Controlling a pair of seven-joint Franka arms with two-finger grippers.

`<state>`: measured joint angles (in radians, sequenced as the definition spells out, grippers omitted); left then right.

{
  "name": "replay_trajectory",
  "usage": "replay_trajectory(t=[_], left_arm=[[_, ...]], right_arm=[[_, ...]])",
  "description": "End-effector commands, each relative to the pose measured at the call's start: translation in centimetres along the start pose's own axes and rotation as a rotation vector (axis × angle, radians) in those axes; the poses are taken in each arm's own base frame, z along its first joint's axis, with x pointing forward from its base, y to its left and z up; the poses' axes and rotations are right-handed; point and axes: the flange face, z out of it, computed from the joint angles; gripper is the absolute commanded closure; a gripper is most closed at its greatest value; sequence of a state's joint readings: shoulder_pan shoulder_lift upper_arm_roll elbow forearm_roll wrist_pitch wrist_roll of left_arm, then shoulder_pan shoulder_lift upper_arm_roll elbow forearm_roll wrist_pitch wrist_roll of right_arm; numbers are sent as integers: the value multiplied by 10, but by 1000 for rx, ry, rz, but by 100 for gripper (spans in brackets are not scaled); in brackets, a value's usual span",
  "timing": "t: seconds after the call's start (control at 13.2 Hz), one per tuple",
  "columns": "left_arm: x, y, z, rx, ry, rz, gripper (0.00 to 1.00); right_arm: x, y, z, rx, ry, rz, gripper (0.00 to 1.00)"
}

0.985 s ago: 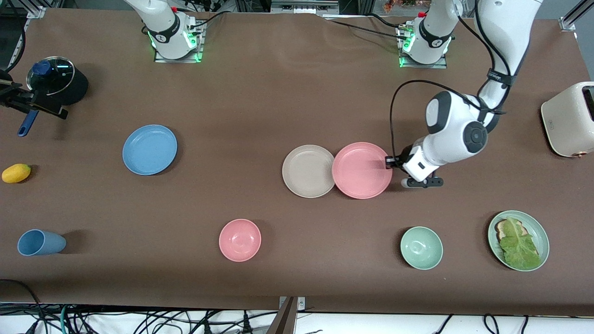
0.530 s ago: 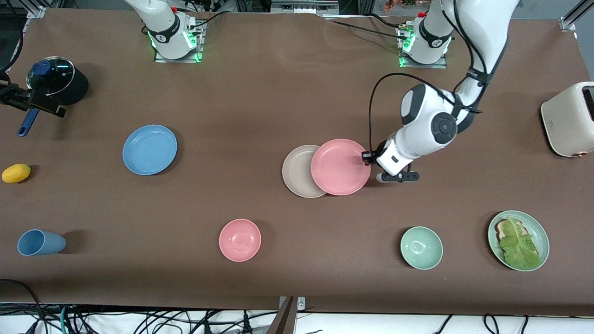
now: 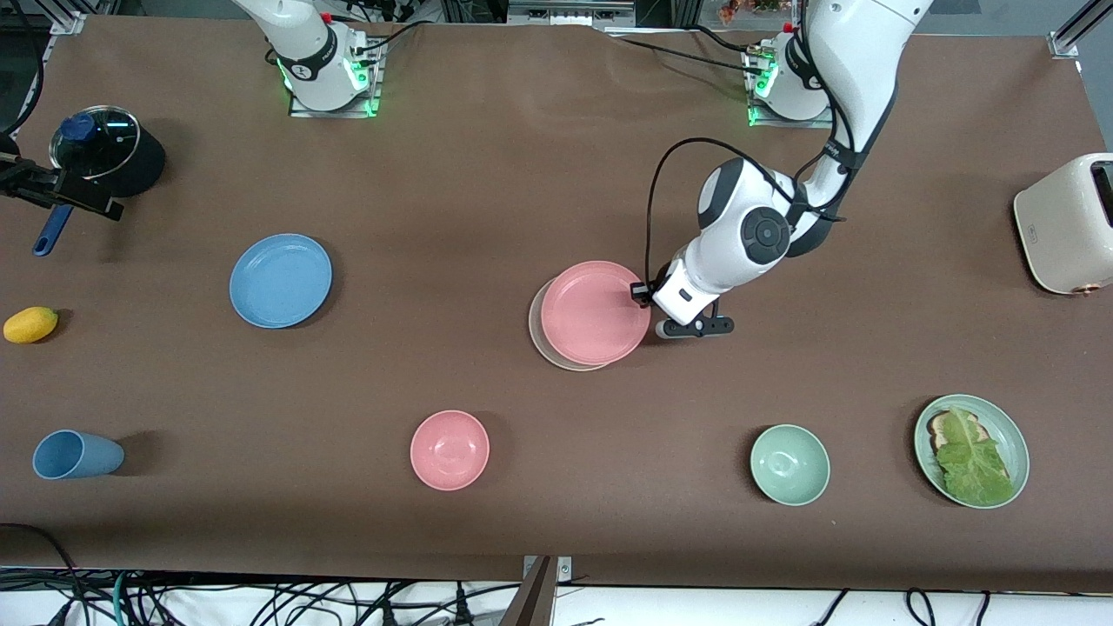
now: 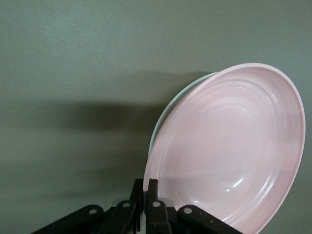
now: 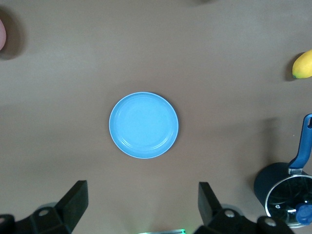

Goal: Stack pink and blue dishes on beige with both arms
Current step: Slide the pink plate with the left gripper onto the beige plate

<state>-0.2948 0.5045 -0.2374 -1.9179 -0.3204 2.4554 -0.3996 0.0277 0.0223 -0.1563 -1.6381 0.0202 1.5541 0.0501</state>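
The robot's left gripper needs to release the pink plate, now hanging tilted over the beige plate, squarely on the middle of the beige plate [image 3: 580, 322] [image 4: 222, 151].
The pink plate [image 3: 596, 313] covers most of the beige plate [image 3: 539, 341], which shows only as a thin crescent. My left gripper [image 3: 642, 294] is shut on the pink plate's rim at the side toward the left arm's end. In the left wrist view the left gripper [image 4: 146, 181] pinches that rim, and the pink plate [image 4: 229, 151] hangs tilted. The blue plate [image 3: 281, 280] lies flat on the table toward the right arm's end. My right gripper [image 5: 141, 187] waits open high over the table, beside the blue plate [image 5: 144, 125], holding nothing.
Nearer the front camera are a pink bowl [image 3: 449, 449], a green bowl [image 3: 789, 464], a green plate with toast and lettuce [image 3: 971, 449] and a blue cup [image 3: 76, 454]. A lemon [image 3: 30, 324] and a lidded pot [image 3: 104, 152] sit at the right arm's end, a toaster [image 3: 1065, 222] at the left arm's.
My left gripper has carried the pink plate from beside the beige plate to over it, toward the right arm's end. The blue plate has not moved.
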Motion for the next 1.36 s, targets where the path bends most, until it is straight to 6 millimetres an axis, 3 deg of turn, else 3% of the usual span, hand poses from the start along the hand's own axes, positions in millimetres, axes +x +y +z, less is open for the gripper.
replay_trajectory(t=[0.0, 0.61, 1.06, 1.29], left_arm=[[6, 13, 7, -25, 10, -27, 100], [4, 15, 30, -21, 16, -31, 100], [11, 19, 29, -26, 29, -22, 100], [11, 19, 29, -23, 30, -9, 69]], right_arm=[[-3, 2, 0, 0, -9, 7, 0], [-6, 0, 2, -6, -38, 22, 0], [-5, 1, 6, -5, -51, 24, 0], [-1, -1, 13, -8, -66, 23, 0]])
